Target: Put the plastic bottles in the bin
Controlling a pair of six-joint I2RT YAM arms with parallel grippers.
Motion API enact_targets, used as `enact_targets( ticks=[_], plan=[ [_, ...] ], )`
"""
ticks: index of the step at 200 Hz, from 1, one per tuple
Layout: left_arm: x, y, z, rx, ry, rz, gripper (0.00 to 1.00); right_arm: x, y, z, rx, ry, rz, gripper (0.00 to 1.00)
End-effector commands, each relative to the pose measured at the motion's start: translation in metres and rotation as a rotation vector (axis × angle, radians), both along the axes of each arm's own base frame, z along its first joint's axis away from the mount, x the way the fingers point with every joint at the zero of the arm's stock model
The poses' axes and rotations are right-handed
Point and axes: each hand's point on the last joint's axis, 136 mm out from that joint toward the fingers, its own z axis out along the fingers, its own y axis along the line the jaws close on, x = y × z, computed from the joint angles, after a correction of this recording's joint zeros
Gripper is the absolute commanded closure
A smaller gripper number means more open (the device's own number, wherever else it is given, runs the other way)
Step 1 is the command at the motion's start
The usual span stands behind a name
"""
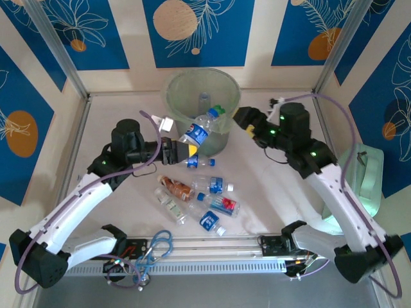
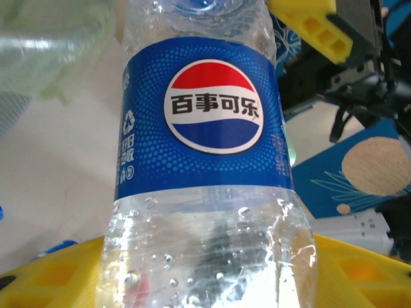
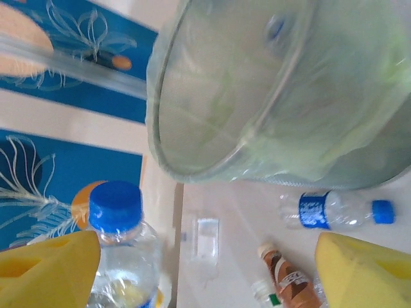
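Note:
My left gripper is going to release the Pepsi bottle on top of the green bottle inside the bin [image 1: 207,110]. The Pepsi bottle is still held in the air outside the bin now.
A clear plastic bottle [image 1: 199,133] with a blue Pepsi label and blue cap is held tilted in the air by the bin [image 1: 202,96], cap toward the rim. My left gripper [image 1: 182,151] is shut on its lower body. In the left wrist view the bottle [image 2: 209,128] stands between the yellow fingers [image 2: 366,273]. My right gripper [image 1: 246,122] is open at the bin's right side, with nothing between its fingers [image 3: 369,273]. The held bottle's cap [image 3: 115,204] sits just beside its other finger. Several more bottles [image 1: 196,196] lie on the table in front of the bin.
The pale-green bin [image 3: 270,96] looms above the right wrist camera. Below it lie a blue-labelled bottle [image 3: 334,210] and a brown-labelled one [image 3: 289,279]. A mint-green lidded box [image 1: 366,179] sits at the right edge. Cables and blue loops [image 1: 157,247] lie near the arm bases.

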Motion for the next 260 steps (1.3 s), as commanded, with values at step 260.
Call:
enact_targets(
  ticks=[260],
  plan=[
    [0.240,-0.011,-0.016,0.459,-0.056,0.333,0.53,-0.048,-0.053,-0.047,-0.059,0.094,-0.077,0.19]
  ],
)
